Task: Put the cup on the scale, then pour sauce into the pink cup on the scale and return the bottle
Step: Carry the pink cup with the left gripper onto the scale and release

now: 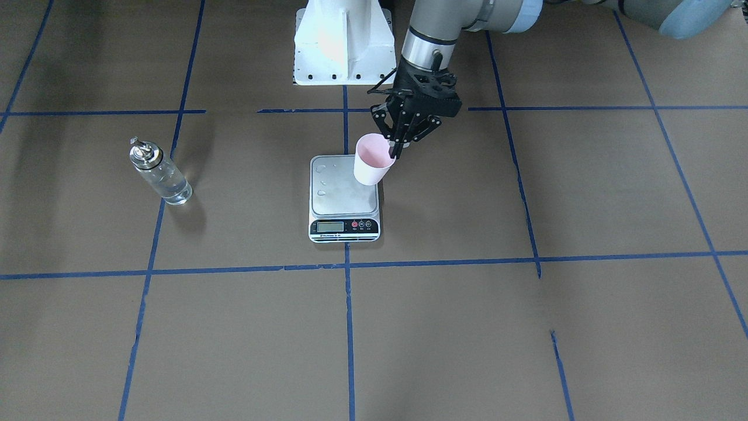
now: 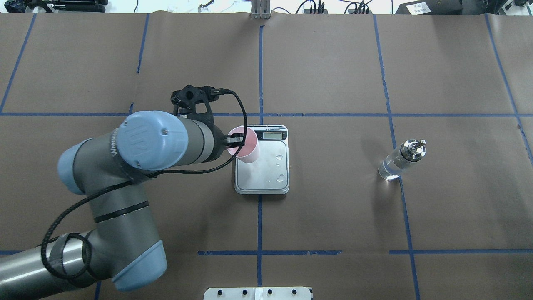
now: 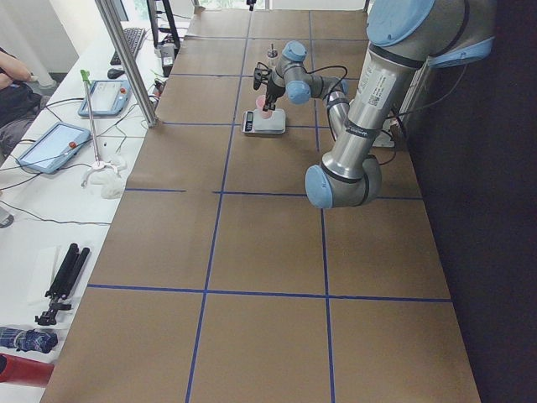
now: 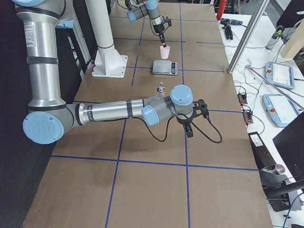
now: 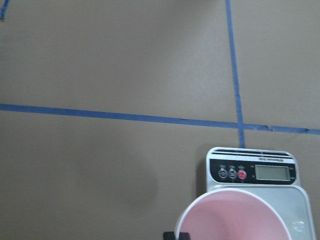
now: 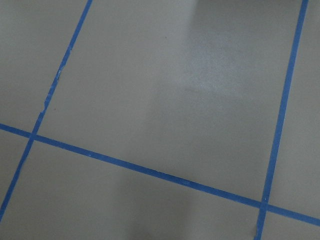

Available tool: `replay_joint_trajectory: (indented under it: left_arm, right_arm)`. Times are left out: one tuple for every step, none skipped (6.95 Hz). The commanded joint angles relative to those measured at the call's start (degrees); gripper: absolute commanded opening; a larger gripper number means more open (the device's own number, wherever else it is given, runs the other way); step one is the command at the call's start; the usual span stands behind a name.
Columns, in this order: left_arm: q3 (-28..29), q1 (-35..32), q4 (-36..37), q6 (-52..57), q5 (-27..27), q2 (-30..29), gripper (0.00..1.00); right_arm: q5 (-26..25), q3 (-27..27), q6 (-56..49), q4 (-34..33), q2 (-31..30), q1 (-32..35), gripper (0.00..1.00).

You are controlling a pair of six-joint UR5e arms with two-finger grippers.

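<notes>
My left gripper is going to put the pale pink cup down on the middle of the scale's platform (image 1: 347,193) (image 5: 256,225).
My left gripper (image 1: 395,152) is shut on the rim of the pale pink cup (image 1: 372,160), one finger inside it. It holds the cup upright, just above the scale (image 1: 343,199) at the platform edge on my left side. The cup (image 2: 245,146) overlaps that edge of the scale (image 2: 266,175) in the overhead view. The left wrist view shows the cup's pink inside (image 5: 235,216) before the scale's display (image 5: 272,172). The clear bottle (image 1: 159,173) with colourless sauce stands upright and alone, far off on my right (image 2: 402,160). My right gripper (image 4: 191,133) shows only in the right side view; I cannot tell whether it is open.
Several water drops (image 2: 281,178) lie on the scale's platform. The white robot base (image 1: 342,44) stands behind the scale. Blue tape lines (image 1: 349,263) grid the brown table. My right arm (image 4: 118,111) stretches high over the table, well to the side of the bottle (image 4: 160,89).
</notes>
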Motion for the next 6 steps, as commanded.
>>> replay_joint_trajectory:
  left_arm:
    - [4.8, 0.5, 0.0, -0.3, 1.4, -3.2, 0.0]
    - [5.4, 0.5, 0.0, -0.3, 1.5, -3.2, 0.0]
    - [5.8, 0.6, -0.1, -0.1, 1.8, -3.2, 0.0]
    - [5.8, 0.9, -0.1, 0.1, 1.8, -3.3, 0.0]
    - [5.8, 1.5, -0.1, 0.2, 1.8, -3.2, 0.0]
    - [6.0, 1.7, -0.2, 0.3, 1.8, -3.6, 0.04]
  right_arm:
    - [0.0, 0.3, 0.1, 0.0, -0.1, 0.1, 1.0]
    - [0.0, 0.3, 0.1, 0.0, -0.2, 0.1, 1.0]
    - [0.0, 0.3, 0.1, 0.0, -0.2, 0.1, 1.0]
    - [0.0, 0.3, 0.1, 0.0, -0.2, 0.1, 1.0]
    - [0.0, 0.3, 0.1, 0.0, -0.2, 0.1, 1.0]
    - [0.0, 0.3, 0.1, 0.0, -0.2, 0.0, 1.0]
